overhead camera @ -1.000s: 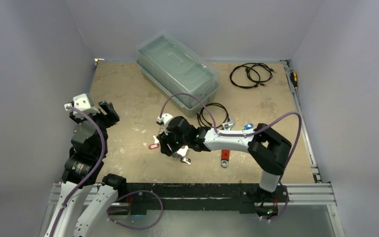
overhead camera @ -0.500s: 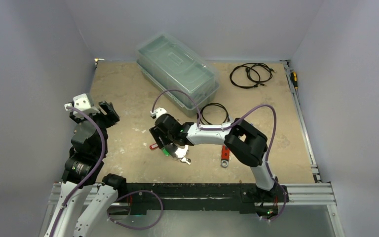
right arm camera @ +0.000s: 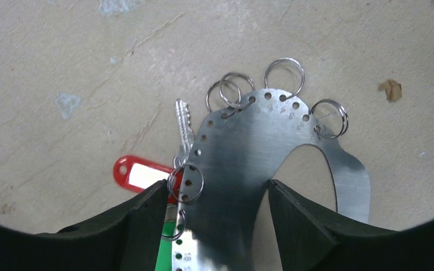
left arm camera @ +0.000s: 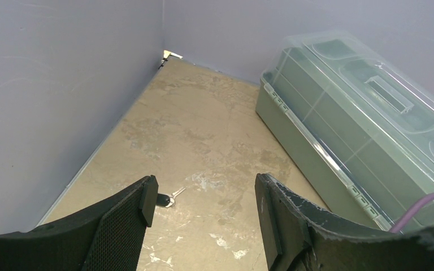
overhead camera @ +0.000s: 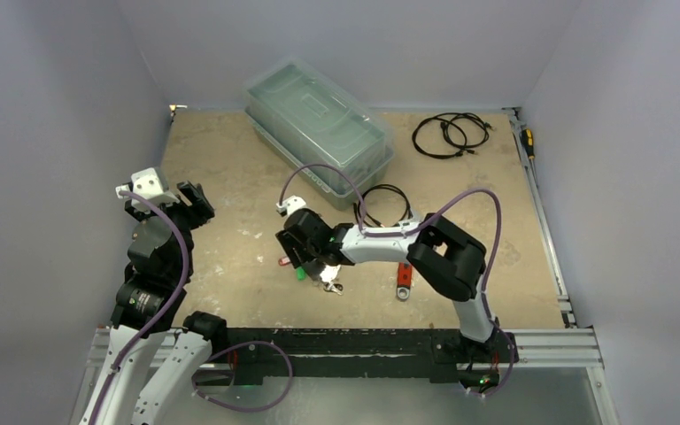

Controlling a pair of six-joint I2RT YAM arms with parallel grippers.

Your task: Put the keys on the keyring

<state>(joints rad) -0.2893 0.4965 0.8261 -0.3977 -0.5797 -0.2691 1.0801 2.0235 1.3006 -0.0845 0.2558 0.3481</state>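
My right gripper straddles the keyring's wide holed band, where the split rings sit, so I need to back off and lift the keyring by its narrow band (right arm camera: 349, 189).
The keyring (right arm camera: 248, 147) is a flat silvery metal loop pierced with holes and fringed with small split rings, lying on the tan table. Beside its left edge lie a red-tagged key (right arm camera: 138, 174), a green tag (right arm camera: 166, 248) and a bare silver key (right arm camera: 184, 127). My right gripper (right arm camera: 217, 192) hangs low over the loop, open, its fingers either side of the loop's band. From above, the red tag (overhead camera: 285, 261) and green tag (overhead camera: 301, 274) peek out beside the right gripper (overhead camera: 305, 257). My left gripper (left arm camera: 203, 186) is open and empty at the left; a black-tagged key (left arm camera: 166, 199) lies beyond its left finger.
A clear lidded plastic box (overhead camera: 319, 128) stands at the back centre, also in the left wrist view (left arm camera: 361, 130). Black coiled cables (overhead camera: 450, 133) lie at back right and another coil (overhead camera: 382, 205) behind the right forearm. A red-handled wrench (overhead camera: 403, 276) lies under the right arm.
The right gripper's jaws have spread wider over the keyring, and the right arm's elbow has folded in toward the middle. The left arm has not moved.
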